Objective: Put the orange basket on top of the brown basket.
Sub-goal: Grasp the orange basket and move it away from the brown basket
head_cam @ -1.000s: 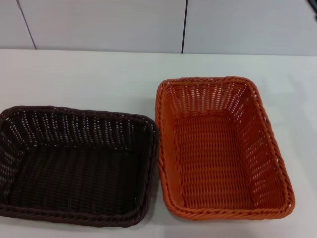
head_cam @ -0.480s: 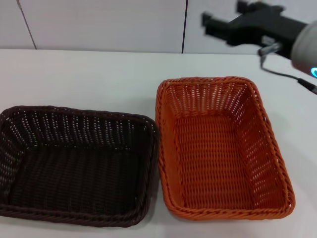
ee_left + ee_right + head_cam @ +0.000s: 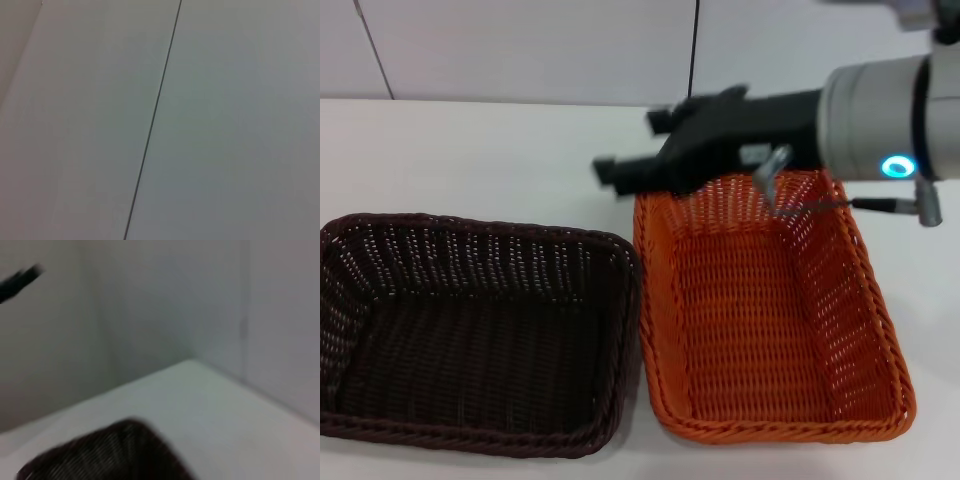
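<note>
I will next close my right gripper on the middle of the near short rim [image 3: 790,432] of the orange basket.
The orange basket [image 3: 760,320] sits on the white table [image 3: 470,150] at the right, its long side almost touching the brown basket [image 3: 470,335] on the left. My right gripper [image 3: 632,145] is black and reaches in from the right above the orange basket's far left corner, with its two fingers spread and nothing between them. The right wrist view shows a blurred corner of the brown basket [image 3: 115,450]. My left gripper is out of view, and its wrist view shows only wall.
A white panelled wall [image 3: 520,50] with dark seams stands behind the table. The right arm's grey forearm [image 3: 880,120], with a lit blue ring and a cable, hangs over the orange basket's far end.
My right arm came in from the upper right and moved left and down. It now hangs over the orange basket's far left corner. Neither basket moved.
</note>
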### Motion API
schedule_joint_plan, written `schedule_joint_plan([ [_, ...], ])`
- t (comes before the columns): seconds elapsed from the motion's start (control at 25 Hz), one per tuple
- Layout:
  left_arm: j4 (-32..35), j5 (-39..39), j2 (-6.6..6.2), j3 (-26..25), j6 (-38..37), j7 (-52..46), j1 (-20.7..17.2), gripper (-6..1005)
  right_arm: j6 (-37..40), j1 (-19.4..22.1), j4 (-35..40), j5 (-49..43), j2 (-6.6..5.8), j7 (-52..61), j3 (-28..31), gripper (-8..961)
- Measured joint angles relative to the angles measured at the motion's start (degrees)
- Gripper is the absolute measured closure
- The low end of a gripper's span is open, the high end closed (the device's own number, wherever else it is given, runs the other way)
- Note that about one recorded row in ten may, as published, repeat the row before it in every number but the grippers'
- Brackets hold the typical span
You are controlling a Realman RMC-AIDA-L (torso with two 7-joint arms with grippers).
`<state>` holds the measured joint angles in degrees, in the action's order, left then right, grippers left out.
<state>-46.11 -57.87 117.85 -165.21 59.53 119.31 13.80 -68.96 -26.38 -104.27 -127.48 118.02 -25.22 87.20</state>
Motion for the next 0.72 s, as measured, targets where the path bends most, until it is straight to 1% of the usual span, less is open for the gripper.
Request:
schedule_joint_plan([
  [0.16, 1.0, 0.4, 0.03, 0.1, 0.1, -0.1, 0.1, 218, -7.9, -3.5, 0.7, 1.8, 0.60, -1.4, -0.2, 188],
  [0.32, 2.3, 1.5, 0.05, 0.1, 0.1, -0.1, 0.3, 217, -18.4, -6.9, 0.7, 3.5, 0.62, -1.6, -0.1, 191],
  [0.44, 2.7, 1.9, 0.05, 0.1, 0.0, 0.0, 0.4, 217, -24.9, -7.7, -0.3, 4.6, 0.62, -2.3, 0.6, 194],
  [0.72, 3.2, 4.1, -0.01, 0.0, -0.4, 0.0, 0.9, 218, -35.9, -8.4, -2.4, 4.0, 0.54, -2.7, 2.2, 199],
])
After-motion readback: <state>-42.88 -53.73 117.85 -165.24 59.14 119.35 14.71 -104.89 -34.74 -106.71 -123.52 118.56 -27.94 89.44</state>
